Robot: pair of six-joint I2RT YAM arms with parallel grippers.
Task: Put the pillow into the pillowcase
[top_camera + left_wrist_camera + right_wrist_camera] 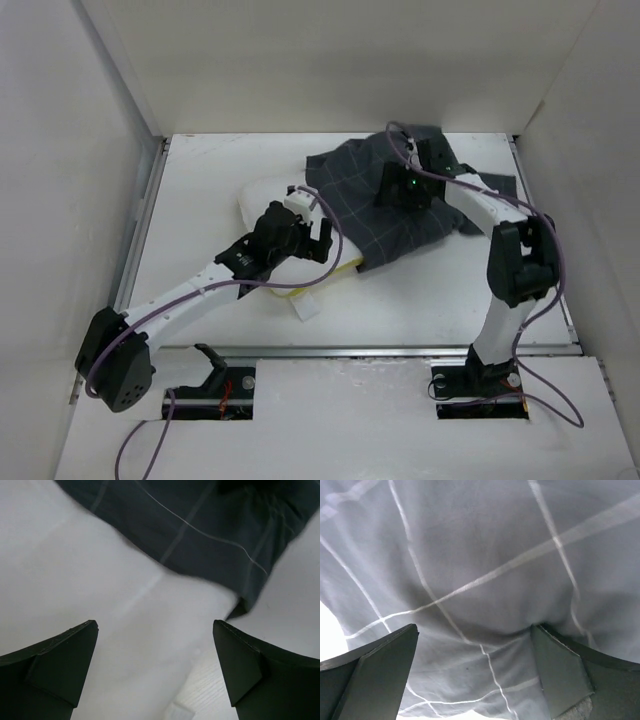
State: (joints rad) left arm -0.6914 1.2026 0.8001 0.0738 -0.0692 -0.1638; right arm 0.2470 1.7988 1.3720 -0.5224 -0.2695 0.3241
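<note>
The pillow's front edge [335,266] [184,629], by its yellow band, between the small white tag and the dark pillowcase, should be gripped next by my left gripper.
The white pillow [258,196] lies flat at the table's middle, its yellow edge band [338,270] and small white tag [308,308] toward the front. The dark checked pillowcase [372,215] lies crumpled over the pillow's right part and spreads to the back right. My left gripper [314,232] is open and empty, just above the pillow [100,580], near the edge of the pillowcase [210,520]. My right gripper [396,194] is open, low over the pillowcase [485,555]; its right finger [560,670] touches a fold, and nothing is pinched.
White walls stand on the left, back and right of the white table [200,170]. A metal rail [360,351] runs along the front edge. Both arm bases stand at the near edge, with purple cables looping along the arms.
</note>
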